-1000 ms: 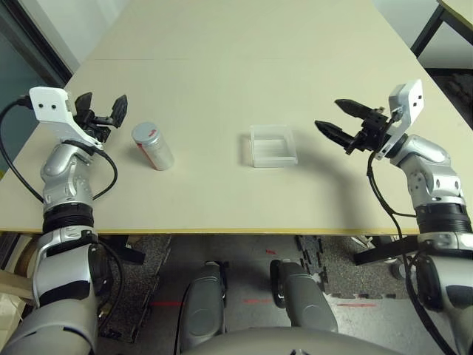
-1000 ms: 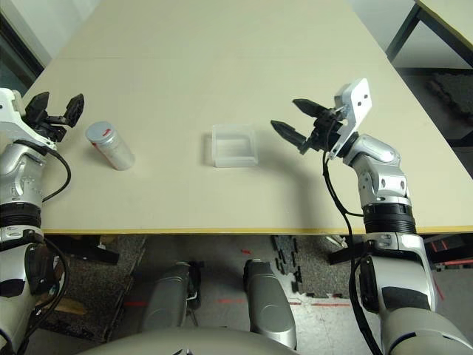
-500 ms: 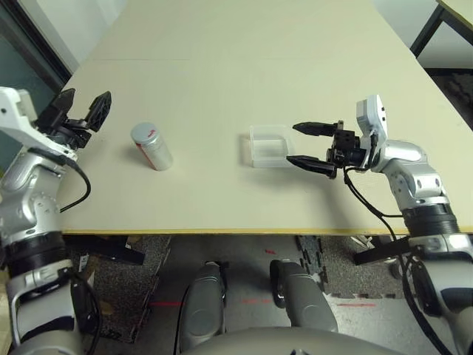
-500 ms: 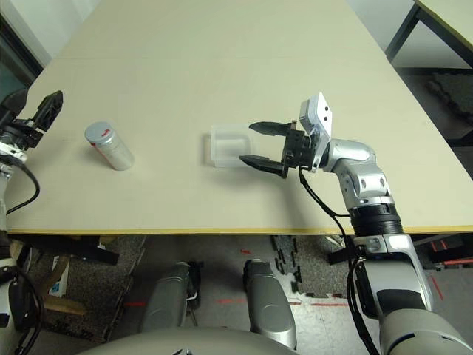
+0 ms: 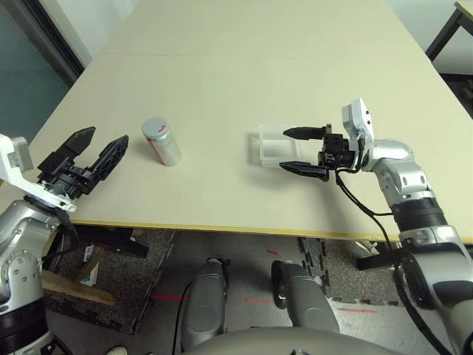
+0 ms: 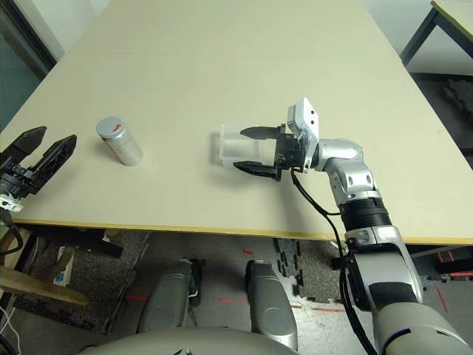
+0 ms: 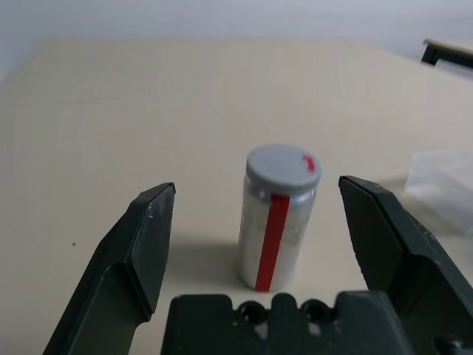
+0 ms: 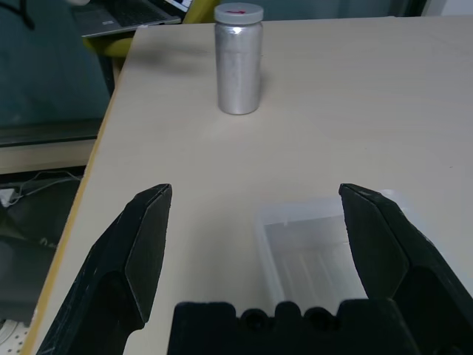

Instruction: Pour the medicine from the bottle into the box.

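Next, the left gripper closes on the upper body [image 5: 162, 143] [image 7: 276, 220] of the bottle, just under the grey cap, so that the cap stays free.
The bottle [image 5: 162, 140], silvery with a grey cap and a red mark, stands upright on the left part of the table. My left gripper [image 5: 106, 136] is open at the table's front-left edge. It points at the bottle [image 7: 279, 218] from a short distance away and holds nothing. The clear box [image 5: 275, 145] lies near the table's middle. My right gripper [image 5: 285, 150] is open, one finger above the box, inside its far side, and one at its near side. Part of the box [image 8: 325, 244] lies between those fingers; contact cannot be told.
The beige table's front edge [image 5: 222, 231] runs just below both grippers. Bare tabletop stretches behind the bottle and box. Another table's dark leg [image 5: 447, 33] stands at the far right. A laptop [image 8: 126, 15] sits beyond the table's left side.
The head camera has shifted. My left arm has drawn back from beside the bottle toward the front-left edge. My right gripper has moved left, and its open fingers are now at the box.
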